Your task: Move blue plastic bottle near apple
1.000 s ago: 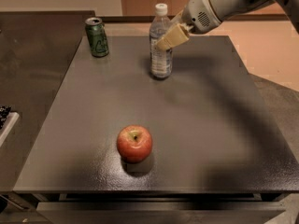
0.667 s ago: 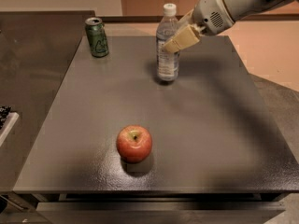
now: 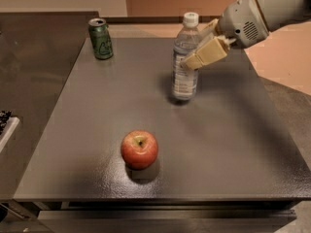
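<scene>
Next, I let go of the blue plastic bottle next to the red apple, away from the dark counter (image 3: 175, 135).
The blue plastic bottle (image 3: 184, 81), clear with a white cap, stands upright near the middle of the dark table (image 3: 233, 144), slightly right of centre. My gripper (image 3: 194, 48) reaches in from the upper right and is shut on the bottle's upper body, one beige finger (image 3: 206, 53) across its right side. The red apple (image 3: 139, 149) sits toward the table's front, down and to the left of the bottle, with a gap of about half a bottle height between them.
A green can (image 3: 100, 39) stands at the table's back left corner. A dark counter (image 3: 29, 67) adjoins on the left, with a white object (image 3: 6, 130) at its left edge. The table's front edge runs just below the apple.
My gripper has carried the bottle from the back of the table forward and to the right. The apple and the can have not moved.
</scene>
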Available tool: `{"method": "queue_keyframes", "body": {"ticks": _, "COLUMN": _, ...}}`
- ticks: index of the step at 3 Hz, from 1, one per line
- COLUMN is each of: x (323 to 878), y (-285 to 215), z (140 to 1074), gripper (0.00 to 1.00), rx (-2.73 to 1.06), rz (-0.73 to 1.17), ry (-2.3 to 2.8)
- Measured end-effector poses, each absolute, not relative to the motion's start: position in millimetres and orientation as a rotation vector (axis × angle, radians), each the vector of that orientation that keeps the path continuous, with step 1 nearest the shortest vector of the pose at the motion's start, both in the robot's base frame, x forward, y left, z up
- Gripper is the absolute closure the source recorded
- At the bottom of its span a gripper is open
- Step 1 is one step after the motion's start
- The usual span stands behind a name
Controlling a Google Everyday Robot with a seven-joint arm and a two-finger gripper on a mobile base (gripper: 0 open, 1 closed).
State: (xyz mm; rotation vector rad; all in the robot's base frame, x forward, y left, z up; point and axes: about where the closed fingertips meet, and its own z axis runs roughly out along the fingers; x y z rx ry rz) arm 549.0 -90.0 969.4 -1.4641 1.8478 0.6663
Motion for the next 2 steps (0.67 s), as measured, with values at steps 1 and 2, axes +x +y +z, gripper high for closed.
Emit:
{"method": "queue_keyframes", "body": {"ticks": 1, "x": 520, "y": -97, "z": 969, "gripper": 1.00, "rx": -1.477, "rz": 0.708, "ry": 1.841}}
{"method": "queue_keyframes", "body": {"ticks": 2, "x": 499, "y": -97, "z": 963, "gripper": 1.00, "rx": -1.495, "rz": 0.744, "ry": 1.837}}
